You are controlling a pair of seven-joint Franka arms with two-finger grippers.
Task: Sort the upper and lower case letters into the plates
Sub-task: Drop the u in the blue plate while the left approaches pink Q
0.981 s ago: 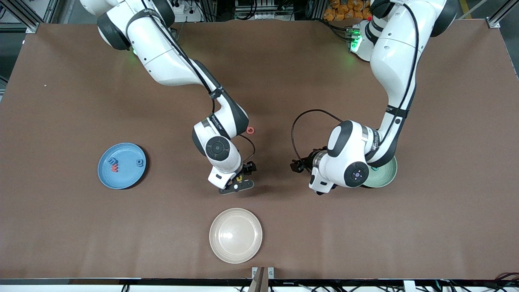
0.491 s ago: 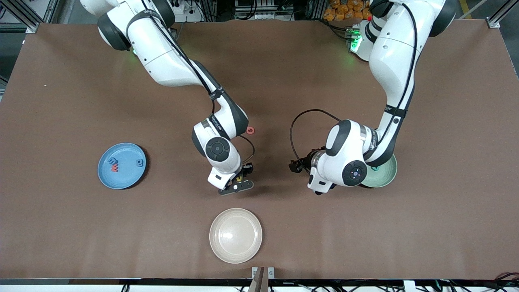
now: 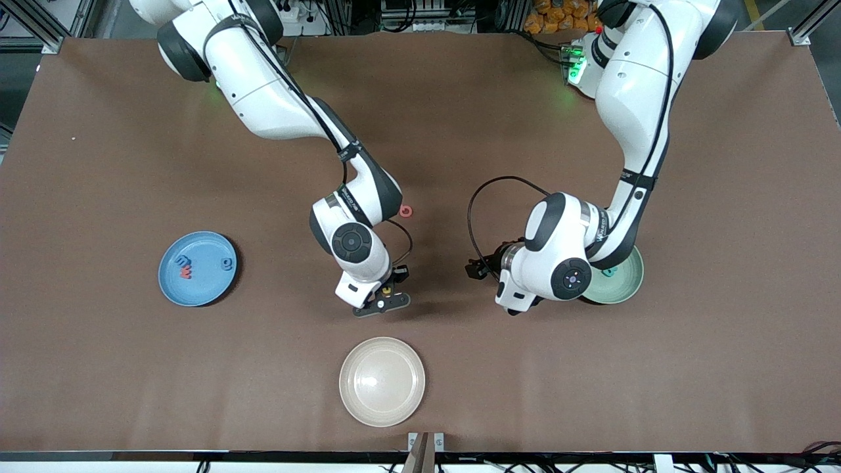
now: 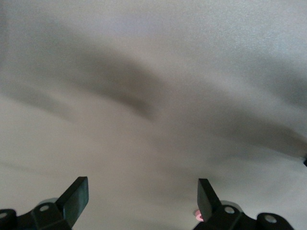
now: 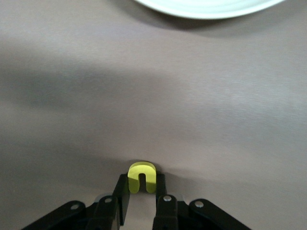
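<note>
Next, I let the yellow letter go with my right gripper between the red letter and the sky-blue plate's front rim (image 3: 189, 293). The yellow letter is now down near the table's middle.
My right gripper (image 3: 387, 293) is down at the table near its middle, shut on a small yellow letter (image 5: 141, 177) whose arch sticks out past the fingertips. My left gripper (image 4: 141, 196) hangs open over bare table beside the mint plate (image 3: 624, 289), with nothing between its fingers. That arm hides part of the plate, and a teal letter (image 3: 608, 272) lies in it. The sky-blue plate (image 3: 204, 289) at the right arm's end holds a red letter (image 3: 186, 271) and two blue letters (image 3: 182, 261). A pink letter (image 3: 407, 211) lies loose on the table by the right forearm.
A cream-white plate (image 3: 382, 381) stands near the front edge, nearer the camera than the right gripper; its rim (image 5: 206, 7) shows in the right wrist view. The brown table runs wide at both ends.
The right gripper's jaws have closed onto the yellow letter. The left arm has drifted slightly toward the table's middle, gripper still open.
</note>
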